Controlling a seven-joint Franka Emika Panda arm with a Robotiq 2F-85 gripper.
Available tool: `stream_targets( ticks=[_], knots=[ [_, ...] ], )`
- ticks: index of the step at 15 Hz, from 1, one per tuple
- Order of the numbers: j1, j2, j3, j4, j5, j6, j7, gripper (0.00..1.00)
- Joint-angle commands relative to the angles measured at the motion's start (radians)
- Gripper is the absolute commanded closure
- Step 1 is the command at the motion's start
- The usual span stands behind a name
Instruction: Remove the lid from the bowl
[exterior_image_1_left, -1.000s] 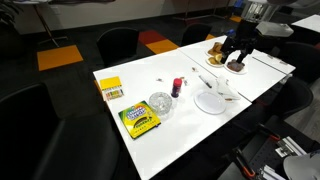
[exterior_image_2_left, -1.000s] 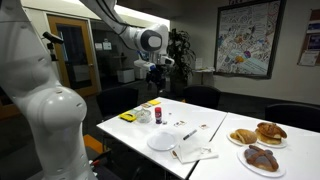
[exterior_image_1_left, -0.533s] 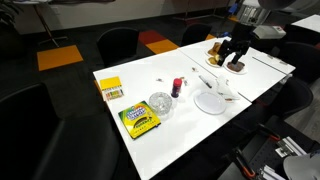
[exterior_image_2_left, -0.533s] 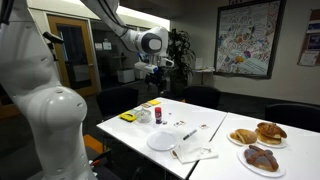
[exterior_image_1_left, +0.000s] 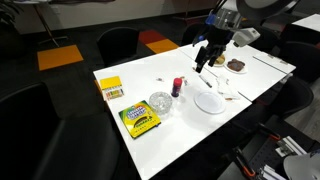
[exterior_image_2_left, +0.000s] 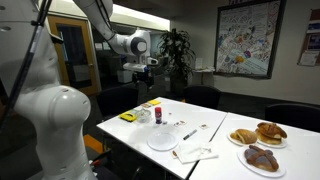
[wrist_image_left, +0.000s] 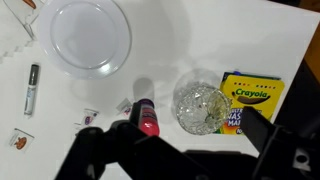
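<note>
The middle of the clear round lid (exterior_image_1_left: 160, 99) (wrist_image_left: 202, 106) on the bowl is the next place my gripper should go to and close on.
The clear bowl (wrist_image_left: 184, 92) stands on the white table with the clear round lid (wrist_image_left: 205, 108) on top of it. The two are hard to tell apart. They also show in both exterior views, beside the green and yellow crayon box (exterior_image_1_left: 160, 103) (exterior_image_2_left: 143, 116). My gripper (exterior_image_1_left: 203, 56) (exterior_image_2_left: 139, 72) hangs high above the table, open and empty. In the wrist view its dark fingers (wrist_image_left: 190, 135) spread wide below the bowl, touching nothing.
A red-capped bottle (wrist_image_left: 148, 117) stands next to the bowl. The crayon box (wrist_image_left: 255, 100) is on its other side. A white plate (wrist_image_left: 90, 37), a marker (wrist_image_left: 32, 88) and small wrappers lie nearby. Plates of pastries (exterior_image_2_left: 258, 135) stand at the table's end, and a small yellow box (exterior_image_1_left: 111, 88) near an edge.
The arm has swung away from the pastry plates toward the middle of the table, nearer the bowl. The gripper stays open. Nothing on the table has moved.
</note>
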Motion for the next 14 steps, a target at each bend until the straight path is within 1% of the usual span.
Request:
stream_targets(
  ticks=[1, 2, 3, 4, 6, 11, 14],
  knots=[
    [0.021, 0.127, 0.043, 0.101, -0.082, 0.031, 0.034, 0.0],
    [0.024, 0.17, 0.048, 0.136, -0.122, 0.033, 0.048, 0.0],
    [0.026, 0.213, 0.048, 0.174, -0.137, 0.007, 0.047, 0.0],
    [0.028, 0.11, 0.046, 0.087, -0.102, 0.02, 0.045, 0.0],
    [0.029, 0.142, 0.047, 0.106, -0.108, 0.02, 0.048, 0.0],
    [0.029, 0.127, 0.047, 0.104, -0.108, 0.019, 0.048, 0.0],
    [0.023, 0.202, 0.044, 0.131, -0.054, 0.039, -0.026, 0.0]
  ],
)
